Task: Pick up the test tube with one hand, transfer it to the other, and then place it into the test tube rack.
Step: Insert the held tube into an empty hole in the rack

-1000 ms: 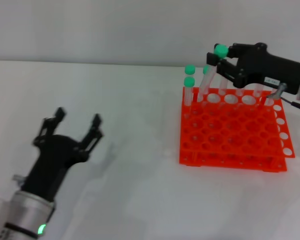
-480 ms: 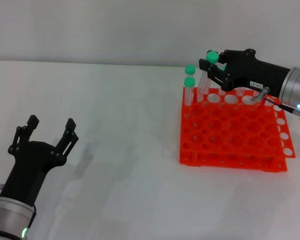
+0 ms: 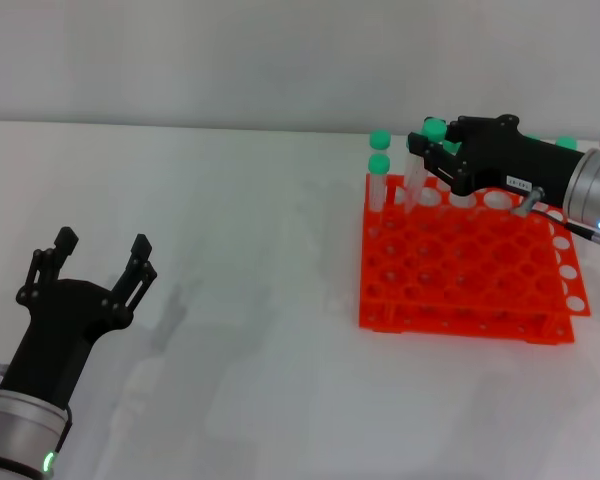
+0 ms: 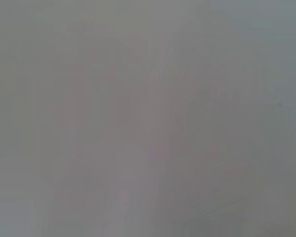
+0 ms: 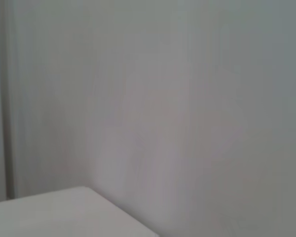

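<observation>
Next, my right gripper lets go of the test tube in the rack hole (image 3: 418,201) beside the nearer corner tube.
In the head view my right gripper (image 3: 432,150) is over the back row of the orange-red test tube rack (image 3: 460,275). It is shut on the test tube (image 3: 418,178) just below its green cap (image 3: 434,127). The tube stands nearly upright, with its lower end at or in a hole of the second row from the back. My left gripper (image 3: 98,262) is open and empty, low over the table at the front left, far from the rack. Neither wrist view shows the tube, the rack or a gripper.
Two other green-capped tubes (image 3: 379,165) stand at the rack's back left corner, close beside the held tube. Another green cap (image 3: 566,143) shows behind my right arm. The right wrist view shows only a wall and a white table corner (image 5: 64,212).
My right gripper has lowered the held tube to the rack's second row from the back. My left arm drew back toward the front left a second ago and has held still since.
</observation>
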